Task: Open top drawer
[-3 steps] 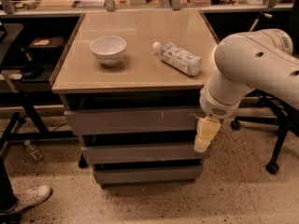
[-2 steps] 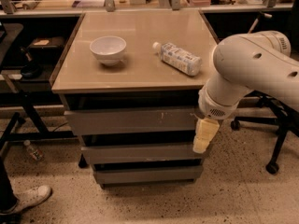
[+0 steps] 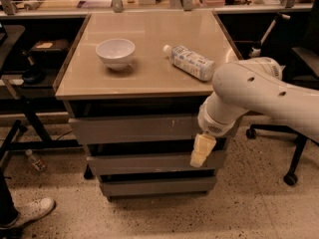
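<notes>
Next, the gripper moves to the top edge [image 3: 186,118] of the top drawer's front, above the pale scratches, and closes there.
The top drawer [image 3: 129,129] is the wide grey front just under the tan tabletop [image 3: 149,86], with pale scratches right of centre and a dark gap above it. My gripper [image 3: 202,152] is pale yellow and hangs from the white arm [image 3: 259,96]. It points down in front of the cabinet's right side, just below the top drawer's right end and over the second drawer front [image 3: 144,162]. It holds nothing that I can see.
A white bowl [image 3: 115,53] and a plastic bottle [image 3: 192,62] lying on its side rest on the tabletop. The lowest drawer front [image 3: 154,185] sits near the floor. An office chair's base [image 3: 291,176] stands at right. A shoe [image 3: 30,210] and a small bottle [image 3: 36,161] are on the floor at left.
My gripper has moved left and slightly down, from beside the cabinet's right edge to in front of the drawer fronts. The drawers, bowl and bottle have not moved.
</notes>
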